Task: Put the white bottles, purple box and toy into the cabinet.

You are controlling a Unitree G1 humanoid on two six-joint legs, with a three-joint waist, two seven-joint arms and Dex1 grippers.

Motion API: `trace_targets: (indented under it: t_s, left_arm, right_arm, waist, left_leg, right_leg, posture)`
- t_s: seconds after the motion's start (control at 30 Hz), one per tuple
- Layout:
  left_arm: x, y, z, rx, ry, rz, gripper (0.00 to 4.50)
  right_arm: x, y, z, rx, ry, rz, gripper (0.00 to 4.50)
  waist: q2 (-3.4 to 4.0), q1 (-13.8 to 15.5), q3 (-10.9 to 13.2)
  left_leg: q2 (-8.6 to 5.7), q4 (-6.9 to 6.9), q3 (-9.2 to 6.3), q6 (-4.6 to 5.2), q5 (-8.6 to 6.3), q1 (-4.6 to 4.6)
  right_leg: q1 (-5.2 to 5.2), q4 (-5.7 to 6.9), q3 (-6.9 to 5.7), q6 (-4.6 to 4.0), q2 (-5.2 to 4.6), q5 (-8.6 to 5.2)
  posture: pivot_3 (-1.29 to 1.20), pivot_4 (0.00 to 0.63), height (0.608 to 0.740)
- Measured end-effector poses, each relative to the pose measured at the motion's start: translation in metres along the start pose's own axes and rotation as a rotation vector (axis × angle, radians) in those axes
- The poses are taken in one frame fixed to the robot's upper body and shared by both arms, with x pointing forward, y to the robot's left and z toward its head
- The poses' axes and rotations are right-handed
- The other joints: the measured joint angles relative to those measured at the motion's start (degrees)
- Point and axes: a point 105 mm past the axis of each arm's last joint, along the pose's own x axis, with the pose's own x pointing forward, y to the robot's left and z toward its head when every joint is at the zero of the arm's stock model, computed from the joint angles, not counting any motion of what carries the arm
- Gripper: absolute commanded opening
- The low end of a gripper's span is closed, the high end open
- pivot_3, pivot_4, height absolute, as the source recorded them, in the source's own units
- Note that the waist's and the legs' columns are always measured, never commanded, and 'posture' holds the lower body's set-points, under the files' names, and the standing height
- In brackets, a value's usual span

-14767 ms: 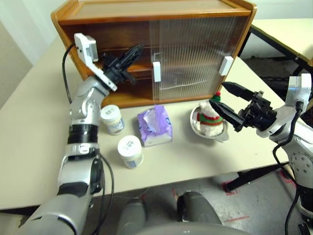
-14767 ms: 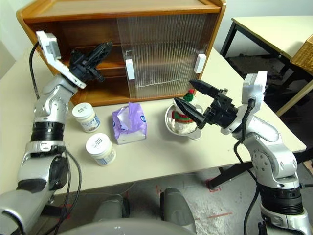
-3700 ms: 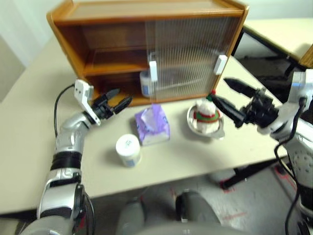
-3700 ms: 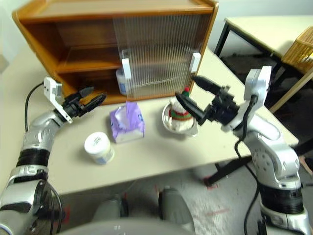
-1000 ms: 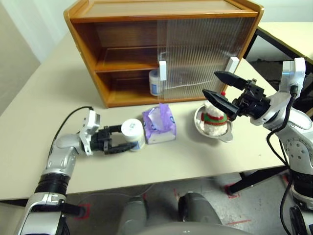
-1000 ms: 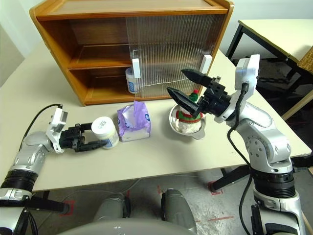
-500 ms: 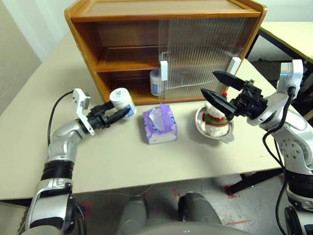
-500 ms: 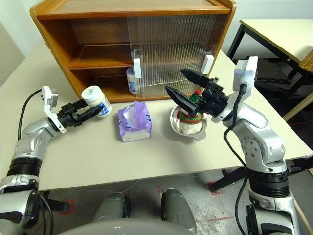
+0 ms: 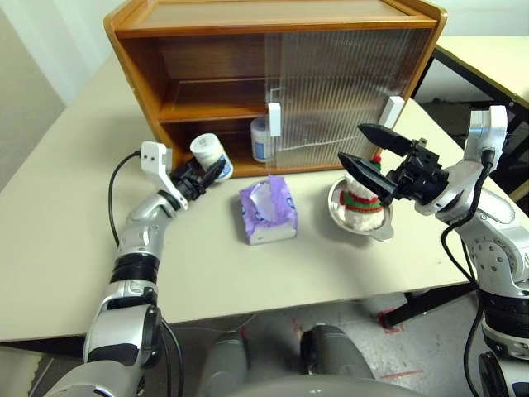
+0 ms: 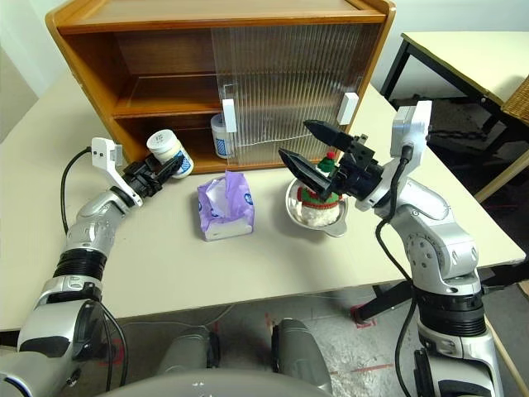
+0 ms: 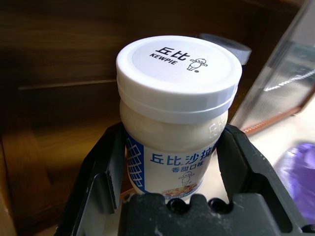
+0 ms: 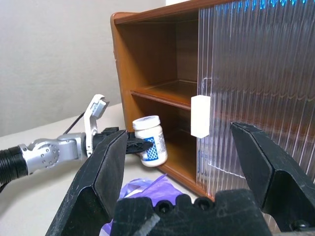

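Note:
The robot's left gripper will release its white bottle, now tilted above the table, on the bottom of the lower compartment, beside the other white bottle [image 9: 228, 155].
My left gripper [image 9: 208, 170] is shut on one white bottle [image 9: 212, 155], holding it tilted above the table just in front of the cabinet's [image 9: 273, 16] open lower compartment. The left wrist view shows the black fingers [image 11: 106, 169] clamped on the jar's sides below its lid [image 11: 178, 69]. A second white bottle [image 9: 260, 138] stands inside the lower compartment beside the ribbed sliding door [image 9: 339, 87]. The purple box [image 9: 267, 208] lies on the table before the cabinet. The toy [image 9: 360, 197] sits in a metal bowl, and my right gripper [image 9: 364, 146] hovers open just above it.
The shiny metal bowl [image 9: 382, 228] rests at the right of the table [image 9: 248, 281]. The cabinet's left half stands open, with an inner shelf [image 9: 211, 110]. Another table [image 9: 488, 58] stands at the back right, with a wicker basket [image 10: 518, 95] beyond it.
My left gripper has lifted the white bottle from beside the purple box and carried it up and forward to the cabinet's open lower compartment. The right arm has stayed still.

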Motion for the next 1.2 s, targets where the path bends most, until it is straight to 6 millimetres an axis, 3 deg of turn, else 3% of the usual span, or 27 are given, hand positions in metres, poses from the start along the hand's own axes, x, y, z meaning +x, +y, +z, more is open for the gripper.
trace_targets:
  t_s: [0.43, 0.83, 1.2]
  left_arm:
    - [0.017, 0.018, 0.004, 0.095, -0.015, 0.223, 3.04]
    - [0.050, 0.004, 0.000, 0.146, 0.026, 0.313, 3.04]
    - [0.052, 0.012, 0.001, 0.185, 0.037, 0.425, 3.04]
  right_arm:
    - [-0.002, 0.000, -0.001, 0.000, 0.001, -0.019, 4.50]
    - [-0.003, 0.001, -0.001, 0.002, -0.005, -0.032, 4.50]
    - [-0.006, 0.003, -0.003, 0.003, 0.000, -0.050, 4.50]
  waist:
    - [-0.07, 0.0, 0.0]
    - [-0.19, -0.3, 0.0]
    - [-0.23, -1.7, 0.0]
  left_leg:
    - [-0.02, 0.02, 0.00, -0.08, -0.04, -0.02]
    - [-0.04, 0.00, -0.01, -0.09, -0.05, -0.06]
    - [-0.04, 0.02, -0.01, -0.12, -0.07, -0.06]
  right_leg:
    - [0.01, -0.02, -0.01, 0.03, 0.01, 0.04]
    - [-0.01, -0.08, -0.02, 0.06, 0.02, 0.05]
    - [0.00, -0.07, -0.02, 0.12, 0.01, 0.09]
  posture:
    - [-0.07, 0.000, 0.740]
    - [-0.09, 0.000, 0.740]
    - [-0.11, 0.000, 0.740]
